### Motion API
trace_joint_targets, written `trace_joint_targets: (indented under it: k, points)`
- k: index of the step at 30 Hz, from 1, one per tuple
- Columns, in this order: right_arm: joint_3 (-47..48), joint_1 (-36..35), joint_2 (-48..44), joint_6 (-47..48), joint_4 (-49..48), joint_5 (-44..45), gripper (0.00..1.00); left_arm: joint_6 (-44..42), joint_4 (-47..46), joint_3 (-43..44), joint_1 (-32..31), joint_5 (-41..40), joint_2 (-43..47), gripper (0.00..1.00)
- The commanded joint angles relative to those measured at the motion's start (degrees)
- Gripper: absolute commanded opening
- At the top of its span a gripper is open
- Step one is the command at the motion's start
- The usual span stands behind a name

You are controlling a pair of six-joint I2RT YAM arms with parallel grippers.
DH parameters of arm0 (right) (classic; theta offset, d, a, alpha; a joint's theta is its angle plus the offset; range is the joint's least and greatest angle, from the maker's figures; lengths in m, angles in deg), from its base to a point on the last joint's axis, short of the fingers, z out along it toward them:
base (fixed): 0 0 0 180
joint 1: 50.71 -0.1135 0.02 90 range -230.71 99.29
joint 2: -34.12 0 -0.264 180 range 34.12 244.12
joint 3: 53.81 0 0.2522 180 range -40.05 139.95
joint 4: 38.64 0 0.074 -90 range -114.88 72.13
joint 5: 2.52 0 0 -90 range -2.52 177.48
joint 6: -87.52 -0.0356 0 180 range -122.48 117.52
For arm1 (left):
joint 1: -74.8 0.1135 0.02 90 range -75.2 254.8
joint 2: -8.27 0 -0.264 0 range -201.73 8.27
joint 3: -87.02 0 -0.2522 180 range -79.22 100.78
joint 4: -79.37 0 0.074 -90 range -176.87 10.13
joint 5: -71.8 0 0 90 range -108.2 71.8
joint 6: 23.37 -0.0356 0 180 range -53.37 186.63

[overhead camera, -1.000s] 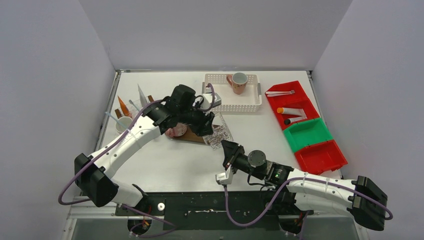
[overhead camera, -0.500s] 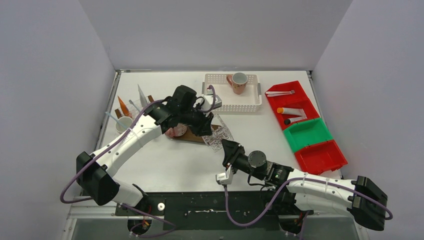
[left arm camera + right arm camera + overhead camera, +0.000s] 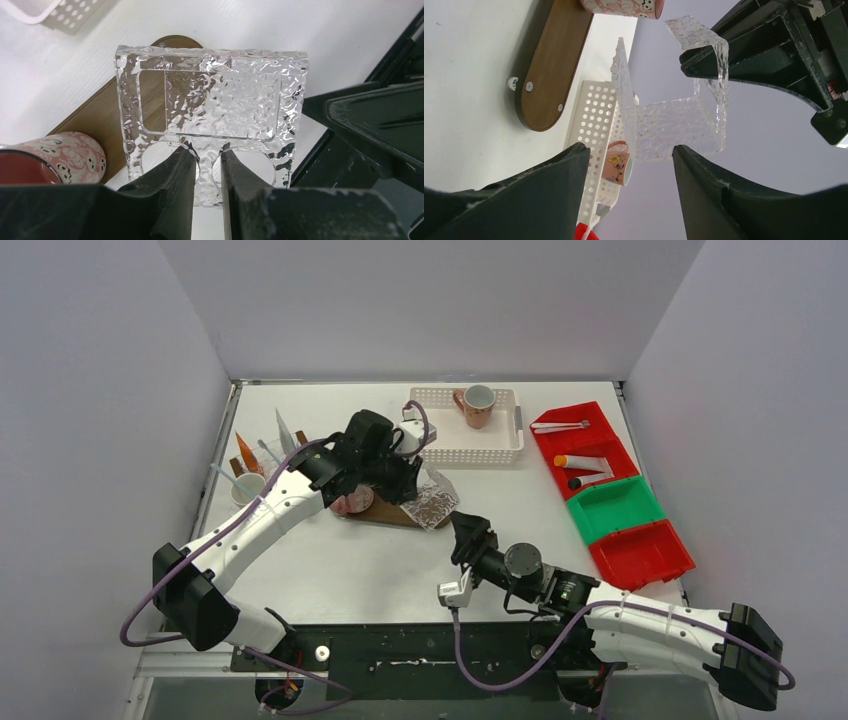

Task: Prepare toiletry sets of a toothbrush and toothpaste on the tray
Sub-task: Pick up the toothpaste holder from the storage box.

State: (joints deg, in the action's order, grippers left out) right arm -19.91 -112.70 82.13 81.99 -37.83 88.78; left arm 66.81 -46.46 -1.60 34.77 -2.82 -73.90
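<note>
The robot's left gripper should set the clear acrylic holder down on the oval wooden tray [image 3: 390, 509] [image 3: 129, 120] beside the pink patterned mug. The holder now hangs tilted over that tray.
My left gripper [image 3: 208, 155] is shut on the near edge of a clear, rippled acrylic holder [image 3: 210, 105], which hangs tilted over the right end of the oval wooden tray [image 3: 385, 512]. A pink patterned mug [image 3: 352, 502] stands on that tray. My right gripper [image 3: 630, 150] stands open just short of the holder [image 3: 674, 125], touching nothing. A toothpaste tube [image 3: 585, 462] and a toothbrush [image 3: 560, 426] lie in the red bin [image 3: 600, 435] at the right.
A white perforated basket [image 3: 445, 440] at the back holds a pink flowered mug [image 3: 477, 405]. A green bin [image 3: 615, 508] and another red bin [image 3: 640, 552] sit at the right. Cups with brushes and tubes [image 3: 246, 470] stand at the far left.
My right gripper opened, let go of the clear holder and drew back a little to the right. The left gripper closed on the holder and now carries it alone, tipped up.
</note>
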Motion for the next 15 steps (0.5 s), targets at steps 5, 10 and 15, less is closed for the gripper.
trace_joint_targets:
  k: [5, 10, 15]
  points:
    - [5.06, -0.62, -3.90, -15.40, 8.42, 5.83, 0.67, 12.45, -6.49, -0.13, -0.18, -12.48, 2.24, 0.00]
    - [6.60, -0.61, -4.69, -27.02, 7.89, 11.22, 0.70, 16.86, -6.59, -0.12, -0.69, -17.79, 1.15, 0.00]
    - [10.13, -0.67, -3.29, -41.31, 8.26, 20.22, 0.74, 19.93, -6.35, -0.02, -1.70, -22.11, -0.08, 0.00]
